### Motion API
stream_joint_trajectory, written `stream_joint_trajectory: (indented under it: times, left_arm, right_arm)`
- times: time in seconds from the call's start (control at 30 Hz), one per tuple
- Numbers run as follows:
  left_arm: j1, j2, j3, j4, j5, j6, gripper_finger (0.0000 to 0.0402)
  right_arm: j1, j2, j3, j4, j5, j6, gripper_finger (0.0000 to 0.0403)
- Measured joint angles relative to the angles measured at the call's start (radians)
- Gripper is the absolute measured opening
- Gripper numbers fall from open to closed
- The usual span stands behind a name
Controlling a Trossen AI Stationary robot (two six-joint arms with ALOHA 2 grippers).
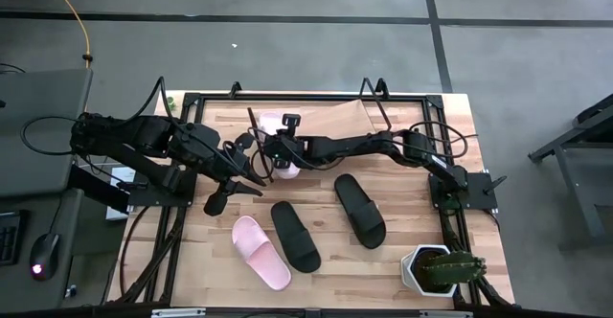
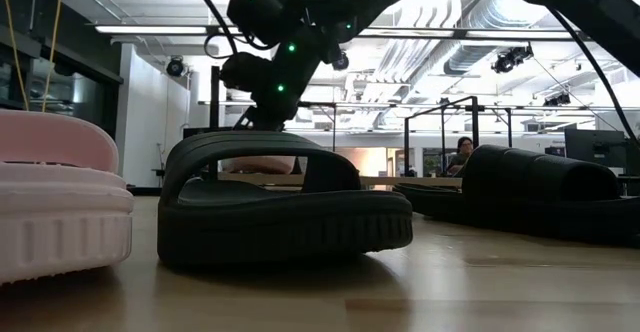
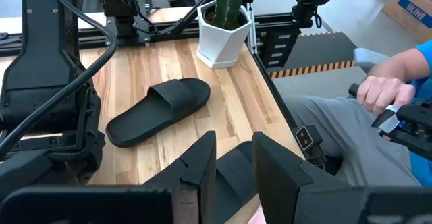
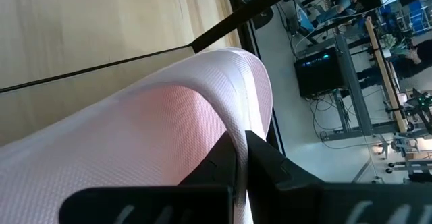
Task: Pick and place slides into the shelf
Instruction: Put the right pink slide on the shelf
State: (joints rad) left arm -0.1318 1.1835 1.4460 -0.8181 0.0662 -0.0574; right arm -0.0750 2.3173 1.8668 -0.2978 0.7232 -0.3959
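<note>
The robot's right gripper will put the pale pink slide down on the shelf end (image 1: 276, 148) beside the open left gripper.
My right gripper (image 1: 278, 153) reaches from the table's right to the left part of the shelf (image 1: 330, 117), a light board on a black wire frame at the far side. It is shut on a pale pink slide (image 1: 284, 170). My left gripper (image 1: 239, 192) hovers open just left of it, above the table, with nothing between its fingers (image 3: 202, 163). On the table lie a second pink slide (image 1: 261, 251) and two black slides (image 1: 295, 235) (image 1: 360, 210), soles down. My right gripper (image 4: 241, 158) pinches a thin edge of the pink slide (image 4: 237, 140) between its two fingers. The fingers come from the table's right, slanting down. The slide's broad curved pink surface (image 4: 148, 129) lies against the shelf's board (image 4: 88, 28) and wire (image 4: 223, 28); which end rests there I cannot tell.
A white pot with a cactus (image 1: 436, 268) stands at the near right corner. Black frame rails (image 1: 158, 232) run along the table's left and right edges. Beyond the table's near edge a person's hand (image 3: 381, 92) holds a controller.
</note>
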Motion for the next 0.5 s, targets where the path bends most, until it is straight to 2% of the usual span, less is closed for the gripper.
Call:
stream_joint_trajectory:
  times: [0.5]
  left_arm:
    - [0.0, 0.0, 0.0, 0.001, 0.0, 0.0, 0.0083]
  right_arm:
    - [0.012, 0.0, -0.001, 0.033, -0.042, 0.006, 0.0]
